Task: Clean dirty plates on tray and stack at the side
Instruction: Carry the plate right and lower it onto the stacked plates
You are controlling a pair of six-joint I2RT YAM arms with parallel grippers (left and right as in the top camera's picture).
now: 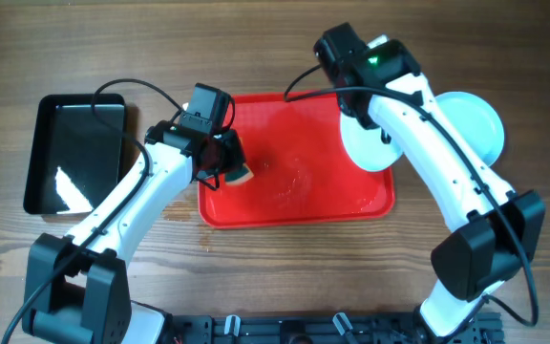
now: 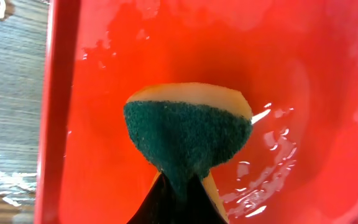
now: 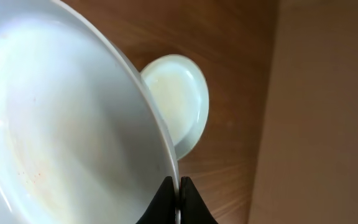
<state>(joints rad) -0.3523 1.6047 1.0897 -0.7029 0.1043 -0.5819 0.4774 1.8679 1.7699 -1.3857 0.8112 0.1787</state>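
Next, my right gripper releases the pale plate on top of the other plate (image 1: 461, 132) (image 3: 175, 104) next to the red tray.
The red tray (image 1: 299, 212) lies mid-table, its floor wet. My left gripper (image 1: 227, 164) is shut on a green-and-yellow sponge (image 1: 242, 177) over the tray's left end; in the left wrist view the sponge (image 2: 188, 134) hangs from the fingers (image 2: 185, 202) above the wet tray floor (image 2: 104, 124). My right gripper (image 1: 356, 107) is shut on the rim of a pale plate (image 1: 363, 145), held tilted over the tray's right end. In the right wrist view the fingers (image 3: 178, 196) pinch that plate's (image 3: 61, 124) rim; faint reddish specks show low on its face. Another plate (image 1: 475, 124) (image 3: 179, 102) lies on the table right of the tray.
A black rectangular bin (image 1: 74, 153) sits on the wooden table to the left of the tray. Water streaks shine on the tray floor (image 2: 266, 180). A small wet patch shows on the wood by the tray's left rim (image 2: 5, 180).
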